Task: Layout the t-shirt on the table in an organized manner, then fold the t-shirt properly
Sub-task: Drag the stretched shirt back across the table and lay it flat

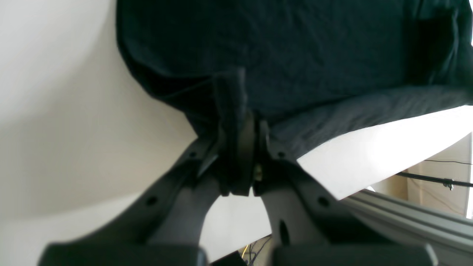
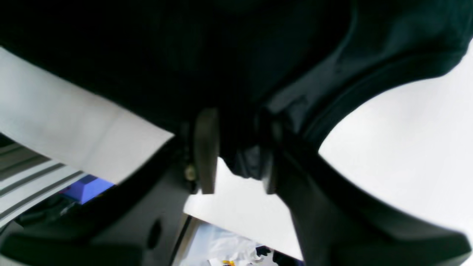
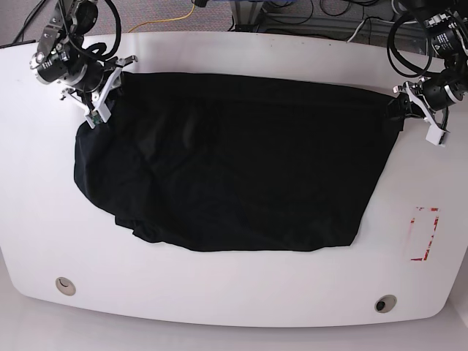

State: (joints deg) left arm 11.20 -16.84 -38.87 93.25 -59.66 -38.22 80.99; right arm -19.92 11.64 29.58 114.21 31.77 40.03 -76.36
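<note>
The corner of the t-shirt [image 2: 280,106] is bunched loosely between the fingers of my right gripper, so next I should keep them on it while I pull the t-shirt's near edge back toward my base.
The black t-shirt [image 3: 234,161] lies spread over the middle of the white table [image 3: 219,285], bunched and rumpled at its left end. In the base view my left gripper [image 3: 404,104] is at the shirt's right far corner. In the left wrist view it [image 1: 247,118] is shut, pinching the t-shirt's edge [image 1: 295,48]. My right gripper [image 3: 110,84] sits at the shirt's left far corner. In the right wrist view its jaws [image 2: 238,122] stand apart, and a flap of the t-shirt [image 2: 184,48] hangs loosely between them over the table [image 2: 406,147].
A red tape rectangle [image 3: 424,234] marks the table's right side. Two round grommets [image 3: 65,285] [image 3: 385,303] sit near the front edge. Cables [image 3: 161,22] run beyond the far edge. An aluminium frame rail [image 1: 406,214] shows under the table edge.
</note>
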